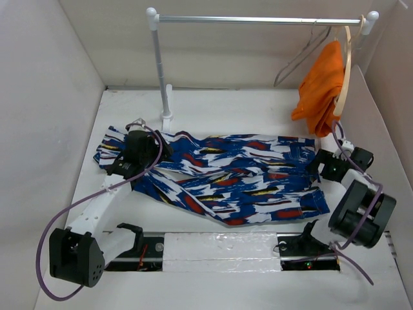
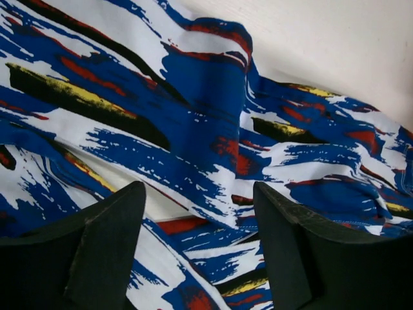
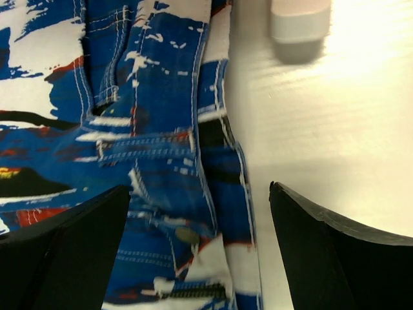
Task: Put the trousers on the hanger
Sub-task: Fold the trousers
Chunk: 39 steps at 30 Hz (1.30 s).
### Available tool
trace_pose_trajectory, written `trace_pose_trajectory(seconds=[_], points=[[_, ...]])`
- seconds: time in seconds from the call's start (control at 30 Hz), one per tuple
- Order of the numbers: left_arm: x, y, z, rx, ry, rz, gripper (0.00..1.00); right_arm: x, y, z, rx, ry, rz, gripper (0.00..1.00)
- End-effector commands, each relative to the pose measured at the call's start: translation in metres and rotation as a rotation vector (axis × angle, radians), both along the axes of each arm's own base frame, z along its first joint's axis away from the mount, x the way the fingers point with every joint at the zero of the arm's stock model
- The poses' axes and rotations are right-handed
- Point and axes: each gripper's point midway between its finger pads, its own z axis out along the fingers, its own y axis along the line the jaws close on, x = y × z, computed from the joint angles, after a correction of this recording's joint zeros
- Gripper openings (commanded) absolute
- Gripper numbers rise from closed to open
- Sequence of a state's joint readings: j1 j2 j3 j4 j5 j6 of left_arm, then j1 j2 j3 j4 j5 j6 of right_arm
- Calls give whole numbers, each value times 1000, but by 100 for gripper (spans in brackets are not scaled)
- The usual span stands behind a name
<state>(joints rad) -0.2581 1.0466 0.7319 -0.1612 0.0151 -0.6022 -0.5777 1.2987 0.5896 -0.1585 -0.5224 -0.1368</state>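
Next, the left gripper closes on the loose end of the near leg [image 1: 137,185] of the trousers.
The trousers [image 1: 226,177] lie spread flat across the table, dark blue with red, white, yellow and black streaks, waistband at the right. The thin grey wire hanger [image 1: 298,59] hangs on the rail at the back right. My left gripper [image 1: 153,147] is open, high over the leg ends at the left; the left wrist view shows cloth [image 2: 213,129] between its spread jaws. My right gripper [image 1: 321,165] is open over the waistband edge; the right wrist view shows the waistband [image 3: 174,187] and a belt loop between its jaws, holding nothing.
A metal rail [image 1: 258,20] on a white post [image 1: 161,77] spans the back. A pale wooden hanger [image 1: 347,68] with orange cloth [image 1: 319,87] hangs at its right end. White walls enclose the table. A white foot [image 3: 300,22] stands near the right gripper.
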Motion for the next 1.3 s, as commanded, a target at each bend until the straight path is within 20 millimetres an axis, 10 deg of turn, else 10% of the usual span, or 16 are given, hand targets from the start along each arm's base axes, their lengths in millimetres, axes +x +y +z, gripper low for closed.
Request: trace_pose_trajectory(seconds=[0.0,0.33,0.53,0.67,0.8,0.9,1.17,1.27], points=[[0,2,11,6,-46,-3,64,40,-10,27,-17,-181,122,95],[0,4,6,32,-23,-17,66,52,-23,-12,40,-178,99,96],[3,11,3,51,-12,28,65,68,-2,18,133,-365,184,84],[5,13,0,64,-4,39,64,76,2,38,149,-432,240,68],[8,11,4,53,-13,42,63,77,3,46,225,-448,205,16],[9,15,5,64,-13,60,62,69,-8,51,193,-443,133,0],[1,42,-7,135,48,190,62,1,-98,83,-111,-176,-375,0],[-2,65,-13,166,87,286,62,25,-75,73,-119,-108,-215,74]])
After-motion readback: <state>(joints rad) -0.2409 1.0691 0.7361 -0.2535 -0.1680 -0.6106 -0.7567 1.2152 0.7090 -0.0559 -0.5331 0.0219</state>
